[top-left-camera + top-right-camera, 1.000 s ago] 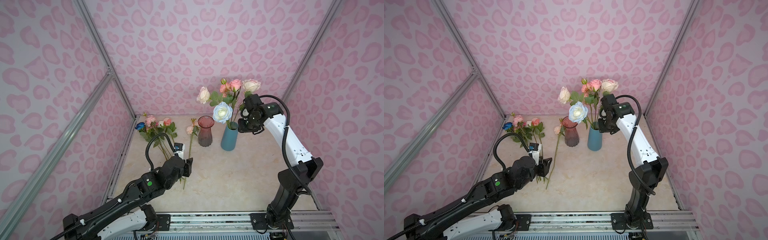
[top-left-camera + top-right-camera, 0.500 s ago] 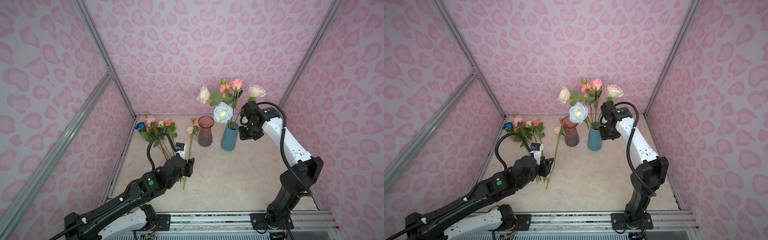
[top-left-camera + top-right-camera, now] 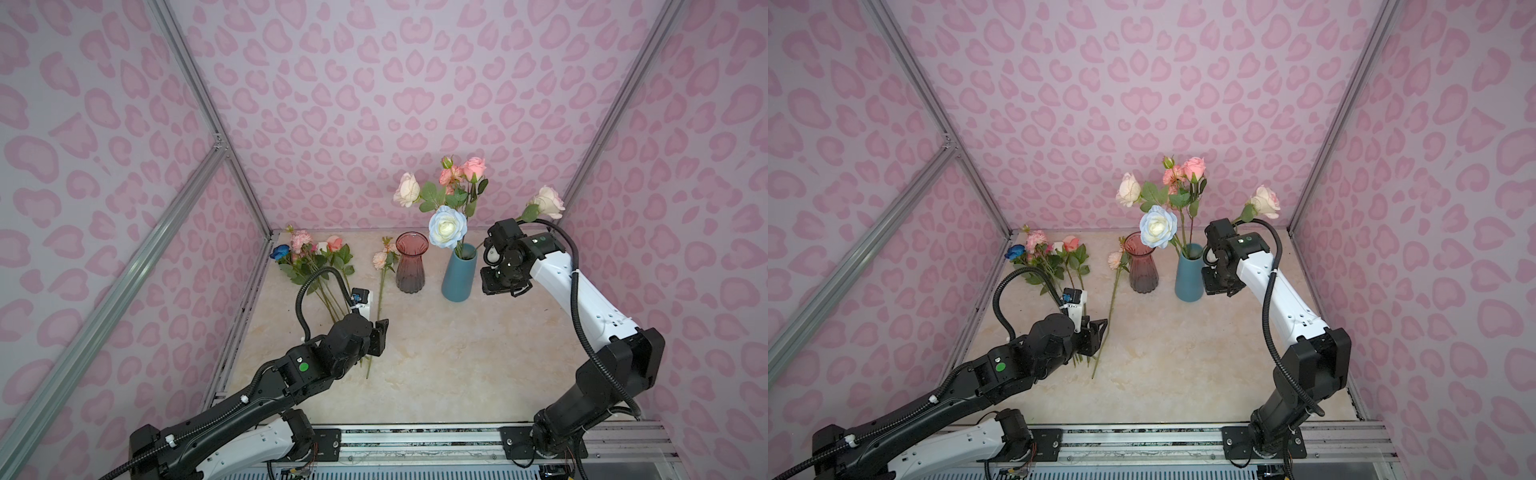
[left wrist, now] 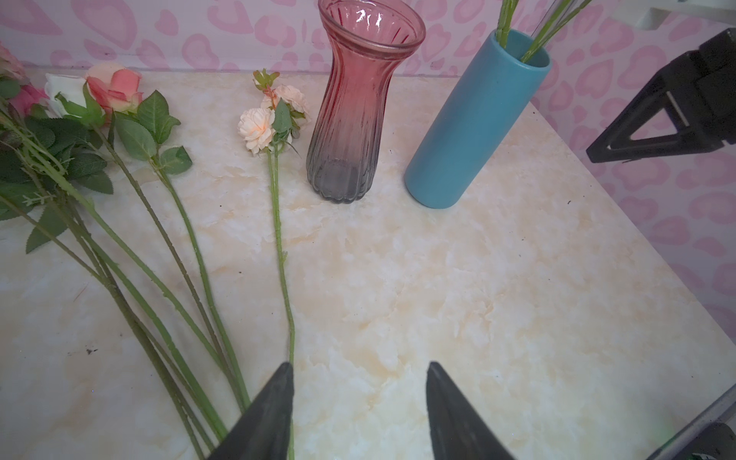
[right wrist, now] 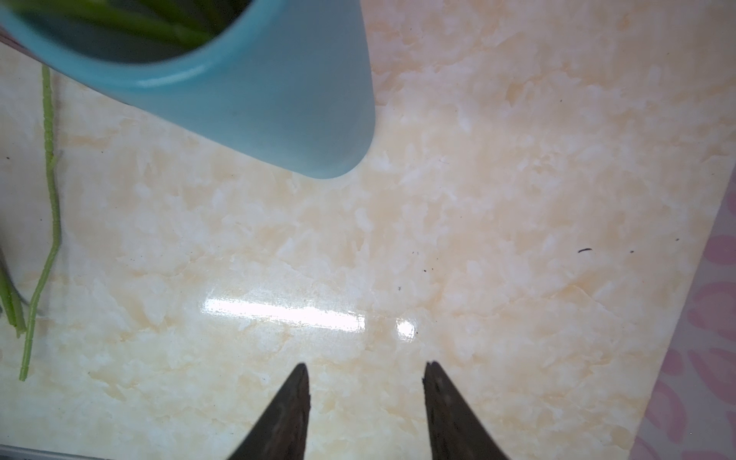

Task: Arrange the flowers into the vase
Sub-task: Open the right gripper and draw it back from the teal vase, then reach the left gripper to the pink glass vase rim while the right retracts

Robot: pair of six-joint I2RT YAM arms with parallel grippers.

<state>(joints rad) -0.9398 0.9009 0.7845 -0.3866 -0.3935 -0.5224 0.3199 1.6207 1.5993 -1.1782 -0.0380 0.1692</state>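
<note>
Next, I move my left gripper to the red glass vase's rim [image 3: 397, 243] [image 4: 325, 20] and close it there, on the side facing the peach flower.
A blue vase [image 3: 457, 278] [image 5: 259, 79] holds several flowers: cream, pink and pale blue-white [image 3: 446, 226] blooms. A cream-pink rose [image 3: 548, 201] [image 3: 1265, 201] leans out to the right over my right arm. My right gripper [image 3: 503, 286] [image 5: 364, 364] is open beside the vase, pointing down at bare table, empty. A peach flower [image 3: 379, 259] [image 4: 255, 127] lies on its long stem left of the red glass vase [image 3: 410, 266] [image 4: 354, 119]. My left gripper [image 3: 380, 332] [image 4: 358, 364] is open, with that stem alongside one finger.
A pile of flowers [image 3: 316, 257] [image 4: 99, 131] with pink, white and dark blue blooms lies at the back left, stems fanned towards my left arm. Pink patterned walls close in on three sides. The marble table [image 3: 457, 353] lies between the arms.
My right gripper has come down from the stems above the blue vase to beside its body. The cream-pink rose has tipped right and lower. The left arm barely moved.
</note>
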